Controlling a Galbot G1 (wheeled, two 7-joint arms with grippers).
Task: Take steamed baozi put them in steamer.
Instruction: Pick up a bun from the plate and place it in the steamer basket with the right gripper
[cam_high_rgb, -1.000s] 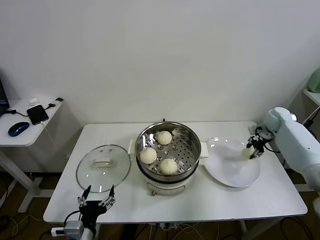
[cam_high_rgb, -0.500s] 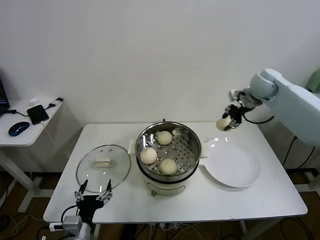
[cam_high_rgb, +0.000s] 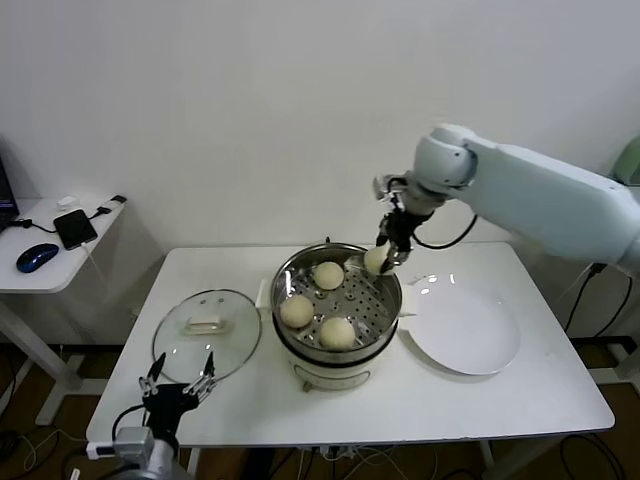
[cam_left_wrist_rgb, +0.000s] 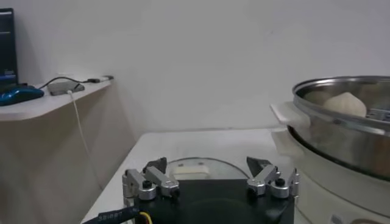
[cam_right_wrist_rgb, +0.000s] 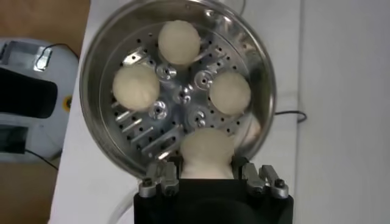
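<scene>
Next, my right gripper lets go of the baozi on the steamer tray's open spot (cam_high_rgb: 363, 293) (cam_right_wrist_rgb: 197, 133) facing the white plate.
The steel steamer (cam_high_rgb: 383, 318) stands mid-table with three cream baozi on its perforated tray: one at the back (cam_high_rgb: 328, 275), one at the left (cam_high_rgb: 297, 311), one at the front (cam_high_rgb: 337, 332). My right gripper (cam_high_rgb: 381, 259) is shut on a fourth baozi (cam_high_rgb: 377, 260) and holds it just above the steamer's back right rim. In the right wrist view that baozi (cam_right_wrist_rgb: 208, 152) sits between the fingers over the tray, with the three others (cam_right_wrist_rgb: 179, 41) (cam_right_wrist_rgb: 136, 86) (cam_right_wrist_rgb: 230, 92) below. My left gripper (cam_high_rgb: 178, 387) is open and empty, low at the table's front left.
An empty white plate (cam_high_rgb: 466, 329) lies right of the steamer. The glass lid (cam_high_rgb: 207, 335) with a beige handle lies left of it, just beyond my left gripper (cam_left_wrist_rgb: 209, 171). A side desk at far left carries a phone (cam_high_rgb: 74, 228) and a mouse (cam_high_rgb: 37, 257).
My right gripper lifted a baozi from the plate's far right side and carried it left, from above the plate to over the steamer's back right rim. The plate is now empty.
</scene>
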